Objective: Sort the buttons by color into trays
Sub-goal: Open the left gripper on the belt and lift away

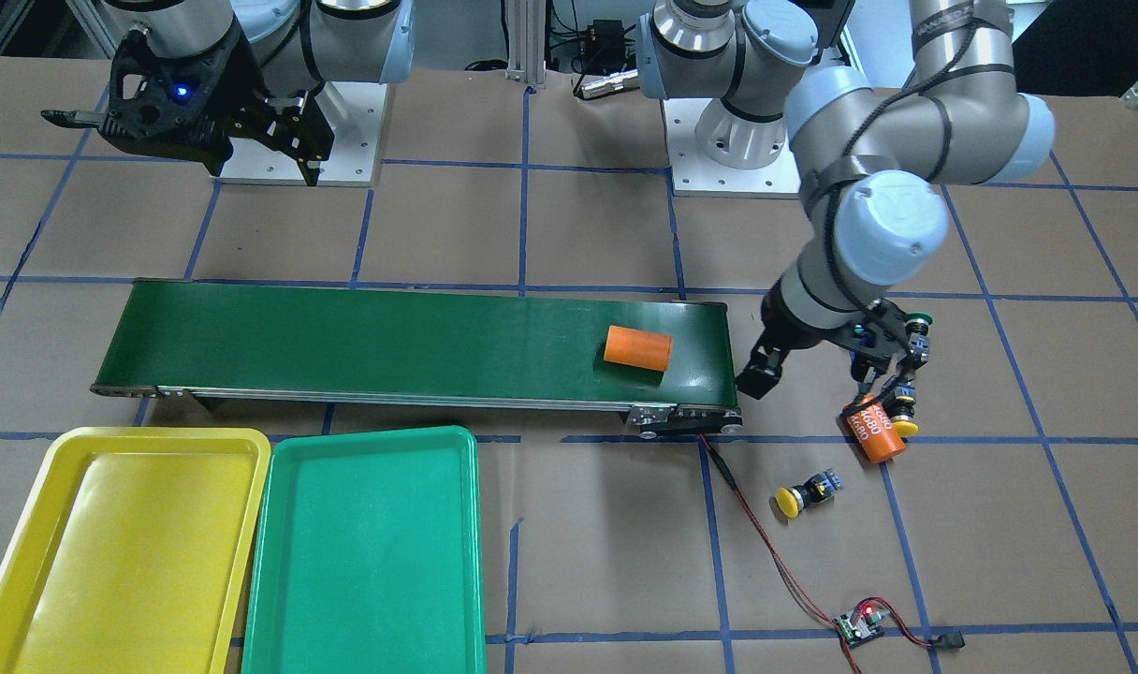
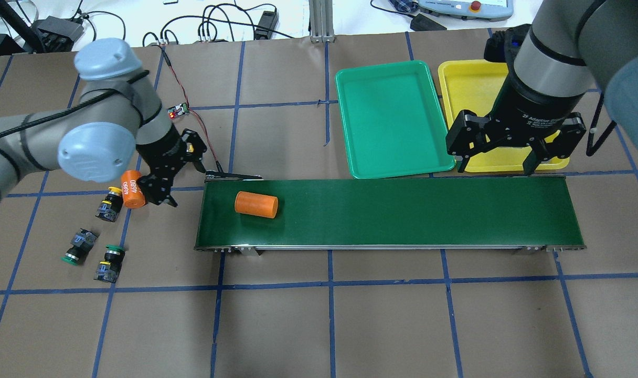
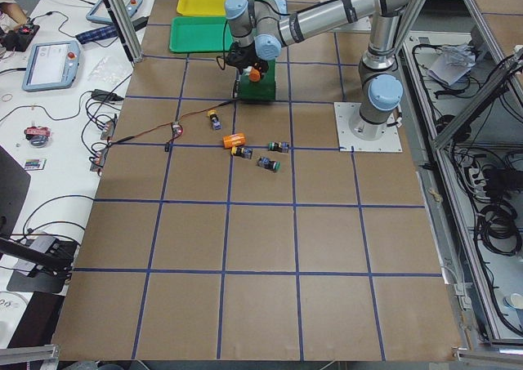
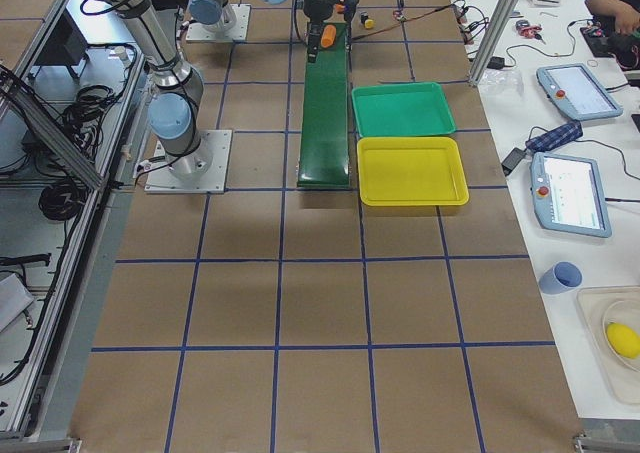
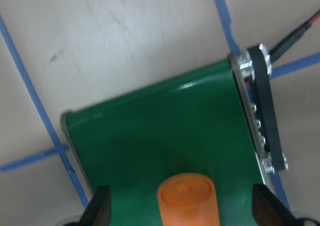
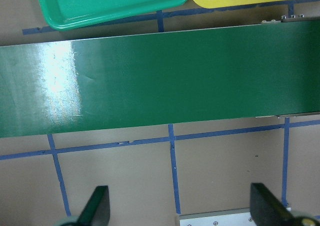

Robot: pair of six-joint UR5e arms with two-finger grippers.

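I need to close my left gripper on the black middle of the yellow button (image 1: 811, 490) that lies apart near the red-black wire, behind the button's yellow cap.
Two green buttons (image 2: 77, 247) (image 2: 110, 258) and one yellow button (image 2: 109, 203) lie left of the belt. The second yellow button (image 1: 806, 493) lies apart, toward the operators' side. My left gripper (image 2: 180, 176) is open and empty, hovering off the belt's end. In the left wrist view its fingers (image 5: 100, 206) frame an orange cylinder (image 5: 189, 198) lying on the belt. My right gripper (image 2: 495, 163) is open and empty above the belt's other end, beside the empty green tray (image 2: 392, 121) and yellow tray (image 2: 471, 89).
A long dark green conveyor belt (image 2: 403, 210) runs across the table. An orange cylinder marked 4680 (image 2: 132, 189) lies against the yellow button. A small controller board (image 1: 859, 625) with a red-black wire lies near the belt's end.
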